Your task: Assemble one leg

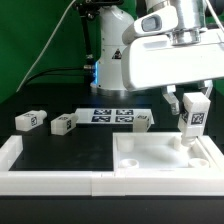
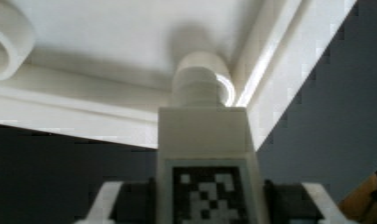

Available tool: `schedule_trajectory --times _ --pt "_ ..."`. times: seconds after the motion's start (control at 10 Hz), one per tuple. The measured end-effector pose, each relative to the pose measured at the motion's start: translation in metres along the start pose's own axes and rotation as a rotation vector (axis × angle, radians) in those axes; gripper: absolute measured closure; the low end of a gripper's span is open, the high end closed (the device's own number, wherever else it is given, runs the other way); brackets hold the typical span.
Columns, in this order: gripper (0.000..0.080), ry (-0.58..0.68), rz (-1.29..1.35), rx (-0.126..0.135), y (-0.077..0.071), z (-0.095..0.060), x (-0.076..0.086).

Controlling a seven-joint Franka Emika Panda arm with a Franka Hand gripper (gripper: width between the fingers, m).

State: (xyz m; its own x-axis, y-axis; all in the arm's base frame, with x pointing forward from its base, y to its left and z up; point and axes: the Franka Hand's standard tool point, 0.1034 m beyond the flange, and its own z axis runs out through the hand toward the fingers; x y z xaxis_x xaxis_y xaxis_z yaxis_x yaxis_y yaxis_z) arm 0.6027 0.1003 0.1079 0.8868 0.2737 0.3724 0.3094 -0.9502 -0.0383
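Next, my gripper should lower the leg so that it rests upright in the square piece's front corner hole (image 1: 198, 160) (image 2: 199, 62) just below it; it's too early to let go.
My gripper (image 1: 191, 112) is shut on one leg (image 1: 192, 120), a small white oblong block with a tag on its face. I hold it upright just above the front right corner of the large flat white square piece (image 1: 160, 157). In the wrist view the leg (image 2: 206, 140) runs between my fingers (image 2: 114, 196), and its rounded end reaches over the square piece's flat face (image 2: 96, 100). Three more legs lie on the black table: two at the exterior view's left (image 1: 28, 119) (image 1: 63, 123) and one in the middle (image 1: 140, 120).
The marker board (image 1: 108, 114) lies flat behind the legs. A low white border wall (image 1: 50, 181) runs along the table's front and left side. A round hole (image 2: 7, 45) of the square piece shows in the wrist view. The robot base stands at the back.
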Motion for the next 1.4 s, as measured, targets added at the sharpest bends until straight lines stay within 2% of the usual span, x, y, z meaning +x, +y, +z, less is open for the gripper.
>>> schedule_trajectory --times 0.2,0.3,0.5,0.6,0.7,0.8,1.4 --pt "0.0508 0.020 0.002 -0.006 0.002 0.001 0.004" --pt "0.0508 0.045 0.006 -0.014 0.002 0.006 0.004" --pt "0.0508 0.043 0.002 -0.006 -0.003 0.016 0.006" --pt "0.0508 0.069 0.005 -0.015 -0.003 0.021 0.007" --pt "0.0508 0.066 0.005 -0.010 -0.009 0.026 0.005" --pt "0.0508 0.065 0.001 -0.008 -0.012 0.027 0.005" --pt "0.0508 0.073 0.000 -0.012 -0.014 0.035 -0.002"
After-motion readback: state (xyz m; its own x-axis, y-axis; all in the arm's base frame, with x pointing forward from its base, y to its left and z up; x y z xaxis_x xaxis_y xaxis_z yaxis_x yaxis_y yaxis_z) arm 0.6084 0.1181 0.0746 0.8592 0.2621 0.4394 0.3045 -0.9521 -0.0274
